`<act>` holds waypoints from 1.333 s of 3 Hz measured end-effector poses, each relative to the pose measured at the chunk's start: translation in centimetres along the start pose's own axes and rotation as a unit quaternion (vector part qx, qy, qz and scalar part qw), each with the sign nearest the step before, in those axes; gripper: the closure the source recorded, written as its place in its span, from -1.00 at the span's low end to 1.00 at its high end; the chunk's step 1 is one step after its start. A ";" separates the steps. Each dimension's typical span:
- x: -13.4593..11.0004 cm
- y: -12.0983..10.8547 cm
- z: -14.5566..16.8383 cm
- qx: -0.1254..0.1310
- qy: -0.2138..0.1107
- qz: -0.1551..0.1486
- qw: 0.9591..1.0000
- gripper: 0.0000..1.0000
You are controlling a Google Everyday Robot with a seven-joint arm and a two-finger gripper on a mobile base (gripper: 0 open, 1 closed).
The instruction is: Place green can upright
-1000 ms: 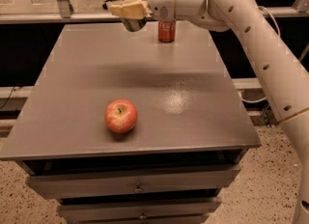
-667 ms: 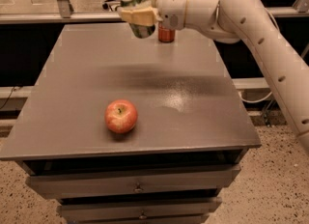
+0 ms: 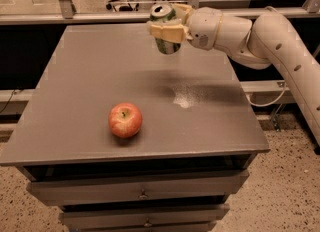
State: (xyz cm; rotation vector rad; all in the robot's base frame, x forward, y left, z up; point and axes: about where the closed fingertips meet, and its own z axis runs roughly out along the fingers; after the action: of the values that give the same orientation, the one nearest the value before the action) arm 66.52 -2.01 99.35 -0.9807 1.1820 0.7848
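My gripper is going to set the green can down upright on the grey table (image 3: 179, 79) just past the bright shiny patch. The can hangs above the table's far middle.
The green can (image 3: 165, 28) is shiny green with a silver top and hangs nearly upright, slightly tilted, above the far middle of the grey table (image 3: 90, 71). My gripper (image 3: 167, 25) is shut on the green can, its tan fingers (image 3: 166, 33) wrapped around the can's body. The white arm (image 3: 260, 41) reaches in from the right. The red can is hidden behind the gripper and wrist.
A red apple (image 3: 125, 120) sits near the table's front, left of centre. Drawers (image 3: 142, 194) lie under the tabletop. A metal rail (image 3: 100, 16) and chair legs stand beyond the far edge. Speckled floor lies to the right.
The gripper with the green can has moved right and down, over the table. The can now sits more upright. The red can has become hidden behind the arm.
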 end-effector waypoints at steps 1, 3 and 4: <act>1.4 -0.6 -1.7 -0.003 -0.022 0.017 1.000 1.00; 5.0 -1.1 -4.1 -0.037 -0.023 0.066 0.997 1.00; 6.3 -0.8 -4.8 -0.048 -0.019 0.089 0.995 1.00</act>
State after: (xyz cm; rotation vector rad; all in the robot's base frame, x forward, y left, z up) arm 66.86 -6.72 92.99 -0.9435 1.2182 1.0061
